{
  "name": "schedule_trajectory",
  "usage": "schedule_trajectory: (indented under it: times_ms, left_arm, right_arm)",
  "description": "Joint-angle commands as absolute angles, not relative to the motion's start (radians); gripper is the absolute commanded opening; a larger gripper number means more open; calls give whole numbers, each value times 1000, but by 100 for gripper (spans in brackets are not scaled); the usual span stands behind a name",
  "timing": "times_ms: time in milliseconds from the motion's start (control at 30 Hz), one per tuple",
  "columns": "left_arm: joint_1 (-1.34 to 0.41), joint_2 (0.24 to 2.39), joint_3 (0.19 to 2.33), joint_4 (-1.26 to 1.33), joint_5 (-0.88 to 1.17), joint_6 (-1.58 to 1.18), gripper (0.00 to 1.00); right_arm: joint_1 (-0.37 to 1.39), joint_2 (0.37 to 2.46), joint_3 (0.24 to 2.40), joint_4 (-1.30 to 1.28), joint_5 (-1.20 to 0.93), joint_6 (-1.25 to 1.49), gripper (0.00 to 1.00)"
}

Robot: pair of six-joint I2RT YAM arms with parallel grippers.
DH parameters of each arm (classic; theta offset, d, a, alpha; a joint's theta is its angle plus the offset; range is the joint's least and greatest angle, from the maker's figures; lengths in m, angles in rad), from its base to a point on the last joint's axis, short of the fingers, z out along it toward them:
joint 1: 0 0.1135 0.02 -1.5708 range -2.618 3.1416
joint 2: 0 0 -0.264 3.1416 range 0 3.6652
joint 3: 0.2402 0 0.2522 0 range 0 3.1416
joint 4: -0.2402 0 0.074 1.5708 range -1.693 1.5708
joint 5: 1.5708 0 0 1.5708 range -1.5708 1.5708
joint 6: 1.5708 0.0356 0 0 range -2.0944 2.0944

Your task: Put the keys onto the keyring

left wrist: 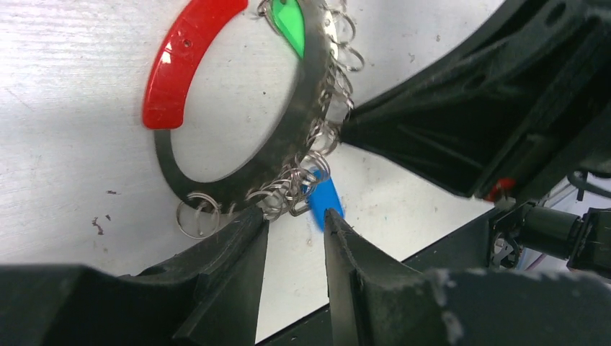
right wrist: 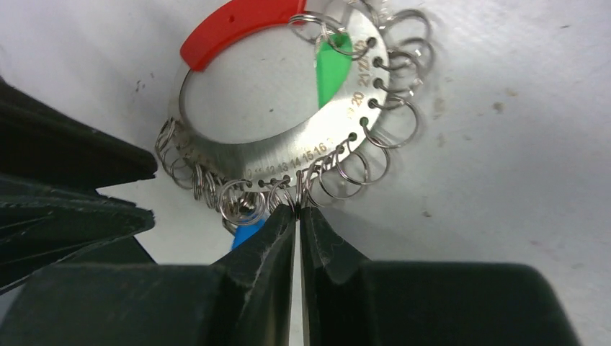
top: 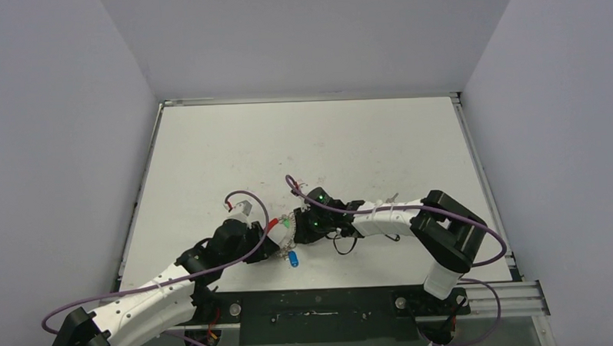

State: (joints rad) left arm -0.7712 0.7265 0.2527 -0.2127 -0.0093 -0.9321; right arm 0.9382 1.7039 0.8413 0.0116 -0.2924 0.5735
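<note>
My right gripper holds one ring's mid-rim, far from the keyring's end; it should open, back off, take the rings (right wrist: pixel 407 52) beside the green key.
The keyring (right wrist: pixel 288 155) is a flat silvery loop with a red section (right wrist: pixel 230 25) and many small wire rings along its rim, lying on the white table between both arms (top: pixel 284 229). A green key (right wrist: pixel 331 68) sits across its upper right part. A blue key (left wrist: pixel 324 198) hangs from rings at its lower rim (top: pixel 292 258). My right gripper (right wrist: pixel 297 209) is shut, pinching one small wire ring on the rim. My left gripper (left wrist: pixel 295 216) is open, with bare table in the gap; one finger rests at the ring's rim, the other beside the blue key.
A thin black cable loop (top: pixel 343 245) hangs from the right arm, just by its gripper. The black front rail (top: pixel 316 303) runs along the near edge. Grey walls close in the table on three sides.
</note>
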Motion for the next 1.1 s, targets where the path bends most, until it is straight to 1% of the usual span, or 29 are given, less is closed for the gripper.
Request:
schedule_trajectory:
  times_ms: [0,167,233,267,367,400,433,533,633,700,900,1000,1067]
  left_arm:
    - [-755,716,287,-260,-29,-911,33]
    - [-715,741,362,-441,-60,-908,34]
    - [-693,762,393,-507,-73,-908,36]
    - [-682,772,406,-530,-79,-908,38]
    - [-652,817,423,-570,-86,-915,42]
    - [-641,835,423,-573,-81,-918,44]
    - [-631,851,420,-571,-77,-921,46]
    - [-603,915,412,-553,-52,-918,48]
    - [-588,960,402,-498,-19,-902,47]
    - [-582,981,397,-448,-1,-893,46]
    - [-567,1020,400,-389,28,-854,40]
    - [-558,1042,413,-378,34,-826,36]
    - [-554,1058,422,-355,46,-809,33]
  right_arm:
    - [989,1673,822,89,-310,619,7]
    - [1018,1625,779,181,-379,690,5]
    - [1012,1583,758,212,-376,700,8]
    - [1005,1562,755,207,-366,694,14]
    - [959,1512,763,149,-320,663,36]
    - [938,1505,771,129,-313,654,45]
    - [917,1506,782,110,-309,644,51]
    - [881,1540,832,37,-299,602,55]
    - [876,1595,872,4,-294,580,55]
    - [878,1632,874,22,-314,590,52]
    - [913,1679,827,107,-347,647,25]
    - [949,1665,802,117,-340,663,16]
    - [971,1652,787,122,-340,675,12]
